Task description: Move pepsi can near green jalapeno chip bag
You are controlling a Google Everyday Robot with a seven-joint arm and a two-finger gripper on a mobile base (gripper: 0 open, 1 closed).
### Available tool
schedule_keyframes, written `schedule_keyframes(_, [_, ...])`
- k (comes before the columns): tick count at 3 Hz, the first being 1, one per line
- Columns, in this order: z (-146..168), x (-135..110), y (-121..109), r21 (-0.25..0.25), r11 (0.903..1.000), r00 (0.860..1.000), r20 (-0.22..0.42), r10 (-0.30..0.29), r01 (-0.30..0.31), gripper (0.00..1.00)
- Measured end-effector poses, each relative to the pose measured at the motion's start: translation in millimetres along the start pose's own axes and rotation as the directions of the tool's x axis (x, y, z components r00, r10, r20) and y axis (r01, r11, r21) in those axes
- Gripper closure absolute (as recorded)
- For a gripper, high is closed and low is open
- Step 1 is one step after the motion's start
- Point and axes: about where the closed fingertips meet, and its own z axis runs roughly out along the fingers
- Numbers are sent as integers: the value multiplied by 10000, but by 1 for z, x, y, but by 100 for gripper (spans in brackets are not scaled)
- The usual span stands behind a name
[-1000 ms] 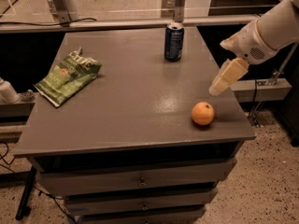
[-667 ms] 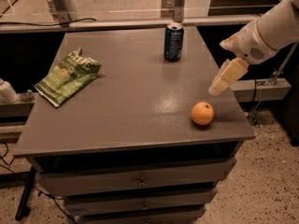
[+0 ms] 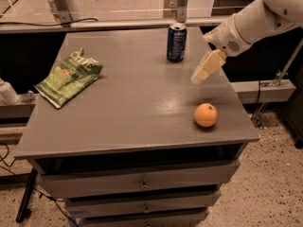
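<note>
The robot's gripper will next go to the pepsi can and close around the lower half of its body (image 3: 177, 50), leaving the silver top free.
The pepsi can (image 3: 176, 42), dark blue with a silver top, stands upright near the far edge of the grey table (image 3: 132, 122), right of middle. The green jalapeno chip bag (image 3: 69, 76) lies flat at the table's left side, far from the can. My gripper (image 3: 198, 77) hangs on the white arm (image 3: 251, 25) that comes in from the upper right. It is above the table, just right of the can and a little nearer the camera, apart from the can, and it holds nothing.
An orange fruit (image 3: 206, 115) sits near the table's front right corner, below the gripper. Drawers (image 3: 142, 183) are under the tabletop. Metal posts (image 3: 60, 4) and a rail stand behind the far edge. A white object (image 3: 7, 92) sits on the left ledge.
My gripper has moved left and toward the far edge, closer to the pepsi can. The can, bag and orange have not moved.
</note>
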Motion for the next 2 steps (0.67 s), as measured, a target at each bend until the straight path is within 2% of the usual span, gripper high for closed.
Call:
schedule_keyframes(1, [27, -18, -29, 207, 9998, 9980, 636, 5, -18, 0])
schedule_keyframes(2, [50, -17, -62, 636, 9976, 9959, 880, 203, -260, 0])
